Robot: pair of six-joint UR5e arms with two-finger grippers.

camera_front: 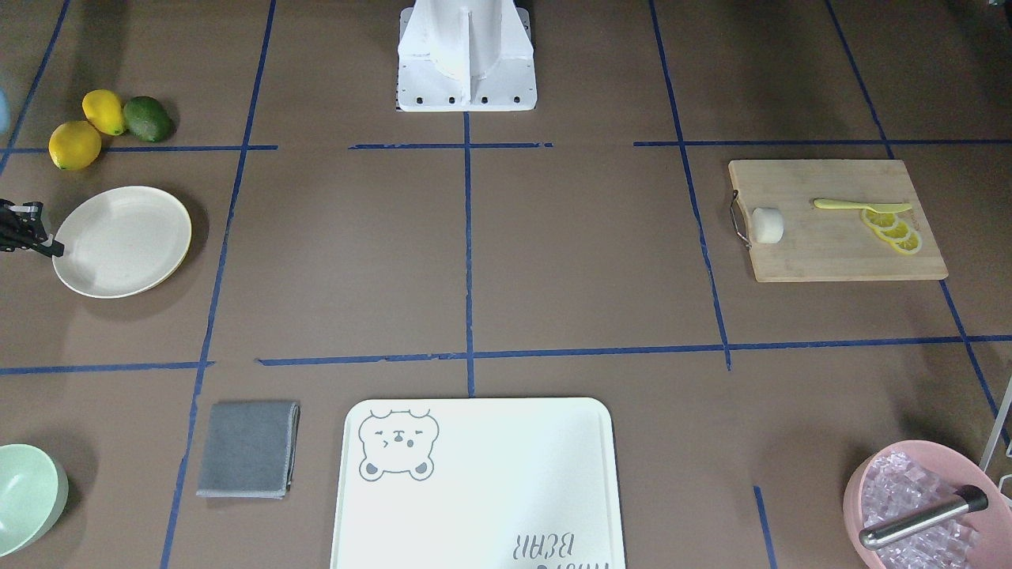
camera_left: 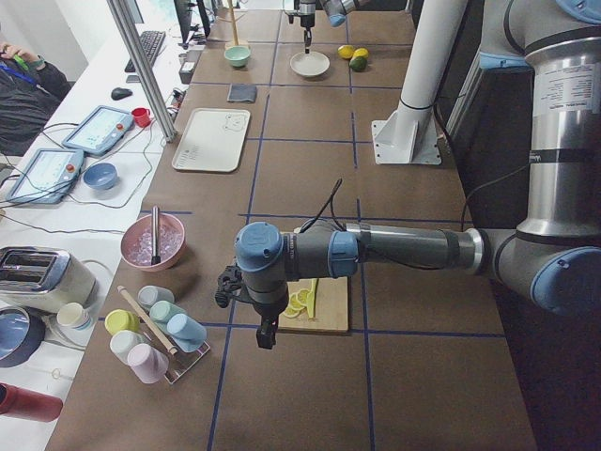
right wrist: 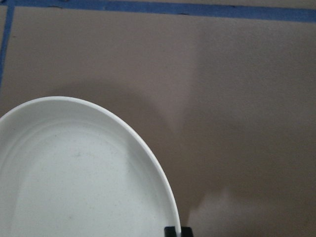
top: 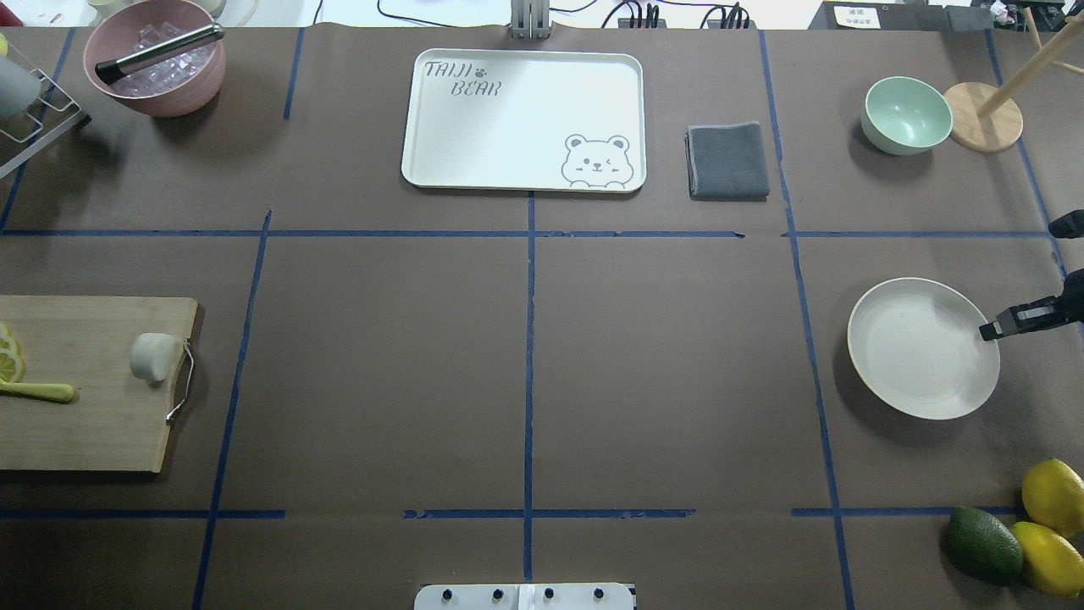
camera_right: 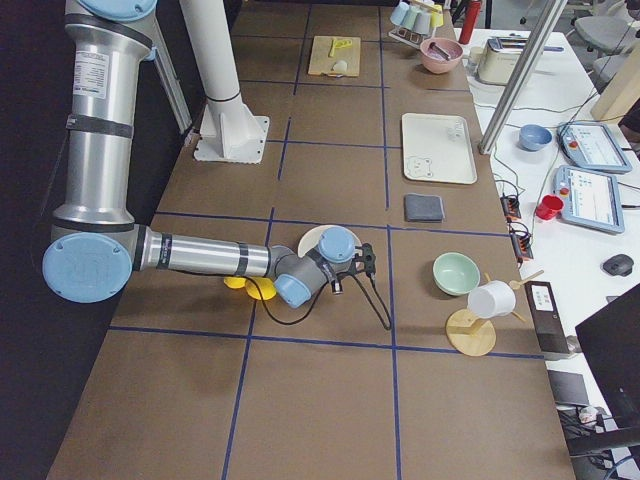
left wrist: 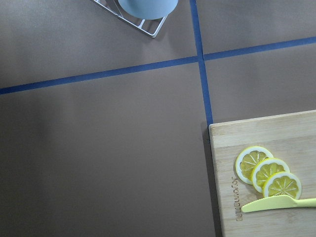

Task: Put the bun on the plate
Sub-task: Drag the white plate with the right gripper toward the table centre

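Observation:
My right gripper needs to let go of the cream plate on the blue tape line [camera_front: 477, 260] that lies between the white base and the bear-print tray.
The bun [camera_front: 767, 224] [top: 152, 356] lies on the wooden cutting board [camera_front: 830, 253] [top: 85, 424], by its metal handle. The cream plate [camera_front: 122, 241] [top: 923, 347] [right wrist: 74, 173] sits far across the table on my right side. My right gripper [camera_front: 54, 250] [top: 987, 330] [right wrist: 177, 231] points down at the plate's outer rim, tips together; whether they pinch the rim is unclear. My left gripper [camera_left: 266, 334] hangs beyond the board's far end, well off the bun, and I cannot tell its state.
Lemon slices [camera_front: 893, 229] [left wrist: 266, 175] and a yellow knife [camera_front: 862, 205] share the board. Two lemons and an avocado [top: 982, 542] lie near the plate. A bear-print tray [top: 525, 119], grey cloth [top: 728, 161], mint bowl [top: 906, 114] and pink ice bowl [top: 157, 59] line the far side.

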